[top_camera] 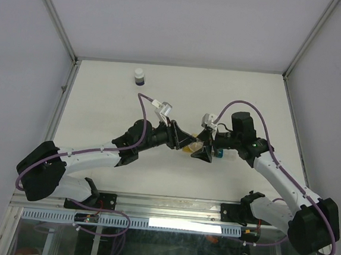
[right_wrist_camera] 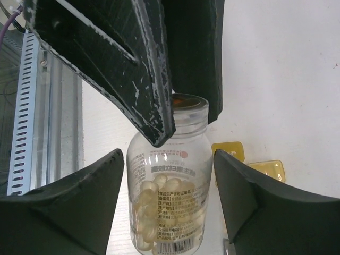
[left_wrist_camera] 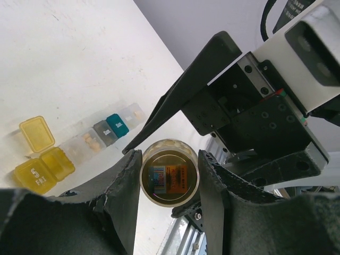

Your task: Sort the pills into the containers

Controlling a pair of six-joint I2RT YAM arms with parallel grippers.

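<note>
The bottle's cap has my left gripper on it rolled steeply, so that gripper should open, roll back level and grip the cap afresh [right_wrist_camera: 187, 102] to twist further.
A clear glass pill bottle [right_wrist_camera: 169, 196], part full of pale softgels, is held on its side between both grippers. My left gripper [left_wrist_camera: 170, 157] is shut on its neck from the left, and its dark fingers [right_wrist_camera: 133, 69] show in the right wrist view. My right gripper [right_wrist_camera: 169, 157] is open, with its fingers spread wide on either side of the bottle body and not touching it. The containers lie in a row on the table: an open yellow one [left_wrist_camera: 43, 170], clear ones holding pills [left_wrist_camera: 87, 141], a teal one [left_wrist_camera: 117, 125]. Yellow boxes also show behind the bottle [right_wrist_camera: 228, 151].
A small white bottle with a dark blue band [top_camera: 139, 76] stands at the far left of the white table [top_camera: 101, 97]. The metal rail [top_camera: 169, 208] runs along the near edge. Both arms meet at mid-table, the left gripper [top_camera: 184, 143] facing the right gripper [top_camera: 204, 149].
</note>
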